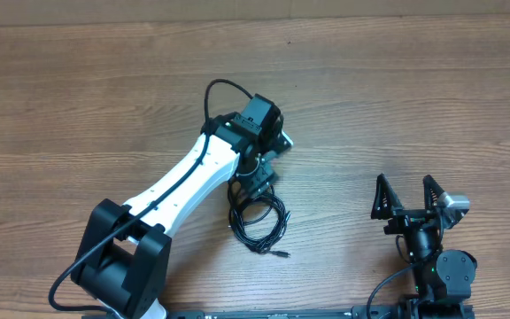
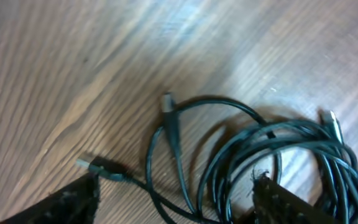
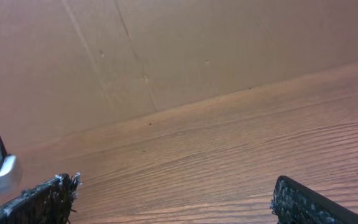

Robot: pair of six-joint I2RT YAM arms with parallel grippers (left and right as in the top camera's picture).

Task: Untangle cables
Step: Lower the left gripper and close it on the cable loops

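Observation:
The black cables' strands bunch together beside the small loose plugs. Next, my left gripper closes there, on the far end of the coil [image 1: 253, 200] [image 2: 219, 186].
A bundle of thin black cables [image 1: 259, 220] lies coiled on the wooden table near its middle, with a plug end sticking out at the lower right. In the left wrist view the cables [image 2: 272, 155] loop between my fingers, with small plugs at the loop top and at the left. My left gripper [image 1: 257, 182] is open right above the bundle's upper end, its fingertips [image 2: 179, 202] straddling several strands. My right gripper [image 1: 407, 197] is open and empty at the right front, well apart from the cables; its fingertips [image 3: 173, 199] frame bare wood.
The wooden table [image 1: 397, 97] stretches around the bundle. A brown cardboard wall [image 3: 166, 50] stands along the table's far edge in the right wrist view. The left arm's white link [image 1: 184, 182] reaches diagonally from the front left base.

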